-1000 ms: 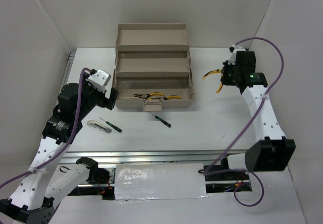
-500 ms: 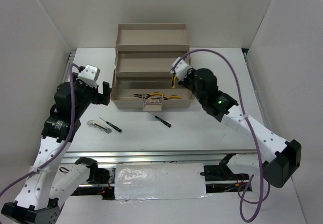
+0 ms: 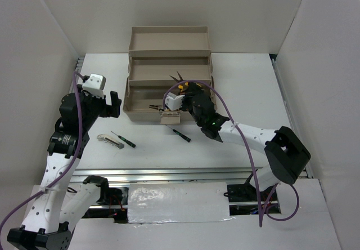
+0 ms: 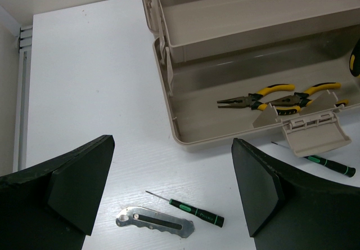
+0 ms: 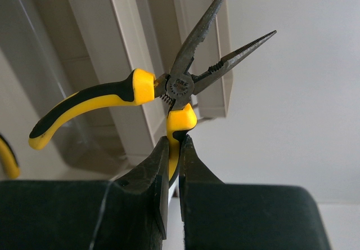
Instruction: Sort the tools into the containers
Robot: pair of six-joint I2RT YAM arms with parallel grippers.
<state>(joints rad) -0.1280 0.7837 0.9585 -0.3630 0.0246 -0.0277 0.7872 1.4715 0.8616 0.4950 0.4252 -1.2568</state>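
The green-marked screwdriver lies beside the grey metal tool. My left gripper needs to next close on the back half (image 3: 130, 143) (image 4: 206, 214) of that screwdriver's handle.
The beige toolbox (image 3: 170, 52) stands open at the back, its tiers stepped. Two yellow-and-black pliers (image 4: 256, 97) (image 4: 308, 97) lie in the lowest tray (image 4: 214, 129). My right gripper (image 5: 174, 148) is shut on one handle of a third pair of pliers (image 5: 179, 85), held over that tray with the nose open and pointing at the upper tiers; from above these pliers (image 3: 179, 79) show by the gripper (image 3: 187, 94). My left gripper (image 4: 169, 188) is open above a green-marked screwdriver (image 4: 188, 209) and a grey metal tool (image 4: 154, 223). From above, the left gripper (image 3: 115, 102) hangs left of the box.
A second screwdriver (image 3: 181, 133) lies in front of the toolbox, left of the right forearm. The box's beige latch (image 4: 315, 132) hangs over its front wall. White walls close in both sides and the back. A metal rail (image 3: 169, 174) runs along the near edge.
My right arm has swung from the table's right side to over the toolbox, carrying the pliers. The left gripper has drawn back a little to the left, still open.
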